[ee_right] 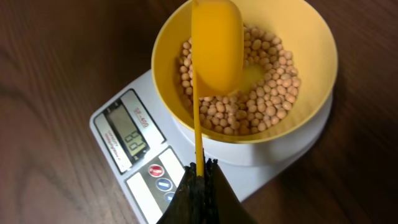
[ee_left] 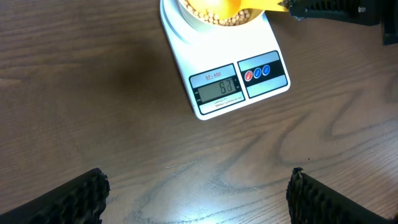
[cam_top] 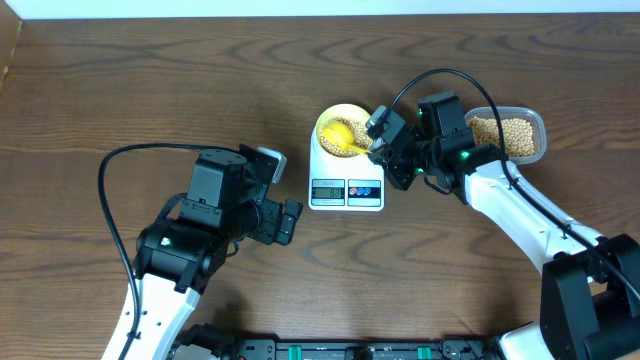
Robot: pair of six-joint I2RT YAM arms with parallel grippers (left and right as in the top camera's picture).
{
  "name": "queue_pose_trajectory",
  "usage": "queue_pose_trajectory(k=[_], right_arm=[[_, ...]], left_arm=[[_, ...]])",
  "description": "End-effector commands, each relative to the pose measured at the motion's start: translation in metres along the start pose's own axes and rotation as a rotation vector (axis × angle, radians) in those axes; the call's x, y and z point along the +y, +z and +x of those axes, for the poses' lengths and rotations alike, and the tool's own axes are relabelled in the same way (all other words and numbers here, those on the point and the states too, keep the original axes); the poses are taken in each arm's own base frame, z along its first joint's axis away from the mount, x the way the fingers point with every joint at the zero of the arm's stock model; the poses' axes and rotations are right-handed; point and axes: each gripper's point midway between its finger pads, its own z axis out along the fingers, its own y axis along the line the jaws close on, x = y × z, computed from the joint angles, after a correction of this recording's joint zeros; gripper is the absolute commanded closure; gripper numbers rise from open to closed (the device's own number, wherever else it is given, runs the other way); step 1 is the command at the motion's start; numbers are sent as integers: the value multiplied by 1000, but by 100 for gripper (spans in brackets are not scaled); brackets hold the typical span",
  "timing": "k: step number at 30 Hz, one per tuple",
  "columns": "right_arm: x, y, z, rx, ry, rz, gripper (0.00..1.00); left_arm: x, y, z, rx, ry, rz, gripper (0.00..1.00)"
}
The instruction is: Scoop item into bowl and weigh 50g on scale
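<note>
Next, my right gripper lets go of the yellow scoop on the beans (cam_top: pixel 506 140), next to the front rim of the clear plastic container.
The white scale (cam_top: pixel 346 188) stands mid-table with the pale-yellow bowl (cam_top: pixel 330 120) on its platform. The bowl (ee_right: pixel 317 68) holds a layer of tan beans (ee_right: pixel 267 99). My right gripper (cam_top: pixel 385 148) is shut on the handle of a yellow scoop (ee_right: pixel 217 43), whose head is tipped on edge over the bowl. The scoop also shows in the overhead view (cam_top: pixel 345 138). In the left wrist view the scale (ee_left: pixel 261 93) shows lit digits on its display (ee_left: pixel 217 90). My left gripper (ee_left: pixel 198 196) is open and empty, high over bare table in front of the scale.
A clear plastic container (cam_top: pixel 505 132) full of beans sits to the right of the scale, behind my right arm. Black cables loop above both arms. A rail runs along the table's front edge (cam_top: pixel 360 350).
</note>
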Motion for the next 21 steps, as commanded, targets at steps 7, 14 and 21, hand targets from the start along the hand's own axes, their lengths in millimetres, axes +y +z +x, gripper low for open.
queue_pose_trajectory(k=[7,14,21], right_arm=[[-3,-17,-13,-84,150,-84,99],[-14,-22,-13,-100,231,-67,99],[-13,-23,-16,-109,229,-79,99]], left_arm=[[1,0,-1,-4,4,-9,7],[1,0,-1,-4,4,-9,6],[1,0,-1,-4,4,-9,7]])
